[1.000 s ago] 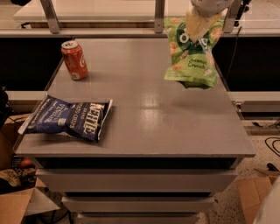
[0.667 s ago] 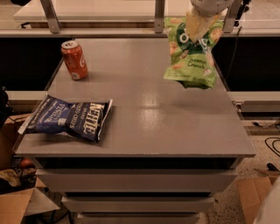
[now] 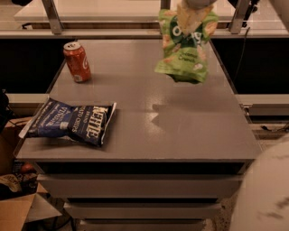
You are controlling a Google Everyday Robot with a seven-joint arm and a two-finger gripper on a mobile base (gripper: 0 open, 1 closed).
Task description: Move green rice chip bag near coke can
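The green rice chip bag, now hanging above the grey table's far part, will be let go by my gripper on the grey table (image 3: 109, 80), beside the red coke can.
The green rice chip bag (image 3: 184, 47) hangs in the air above the far right part of the grey table (image 3: 180, 131), with its shadow on the tabletop below. My gripper (image 3: 194, 11) is at the top edge of the view, shut on the bag's upper end; most of the gripper is cut off by the frame. The red coke can (image 3: 76, 62) stands upright at the table's far left, well to the left of the bag.
A dark blue Kettle chips bag (image 3: 72, 121) lies at the table's front left. A white rounded part of the robot (image 3: 266, 194) fills the bottom right corner. A cardboard box (image 3: 18, 207) sits on the floor at the left.
The gripper has carried the green bag a little to the left and slightly higher. The coke can and the blue bag have not moved.
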